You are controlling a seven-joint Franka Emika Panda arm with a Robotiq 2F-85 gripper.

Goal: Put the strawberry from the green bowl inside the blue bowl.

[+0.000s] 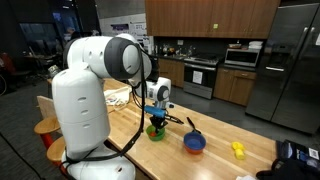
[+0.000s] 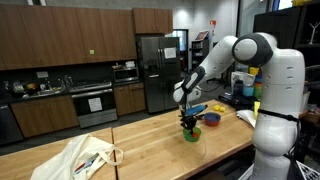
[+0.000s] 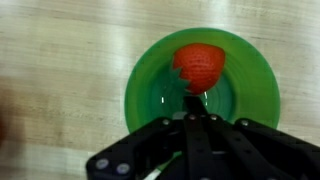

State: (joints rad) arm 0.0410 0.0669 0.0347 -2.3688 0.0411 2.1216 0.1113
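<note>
The closed fingers of my gripper meet at the strawberry's near edge, so I need to open them, move farther over the green bowl and close them around the strawberry's body [image 3: 201, 65].
In the wrist view the red strawberry [image 3: 200, 64] lies in the far half of the green bowl [image 3: 150, 90]. My gripper [image 3: 196, 100] reaches down into the bowl with its dark fingers pressed together. Their tips meet at the strawberry's near edge, and the fruit's body lies beyond them, not between them. In both exterior views the gripper [image 1: 155, 118] [image 2: 188, 122] hangs straight over the green bowl [image 1: 154, 131] [image 2: 190, 133] on the wooden table. The blue bowl [image 1: 194, 142] [image 2: 211, 120] stands a short way beside it.
A yellow object [image 1: 238, 149] lies on the table beyond the blue bowl. A white cloth bag [image 2: 85, 158] sits on the far end of the table. Kitchen cabinets, a stove and a fridge stand in the background.
</note>
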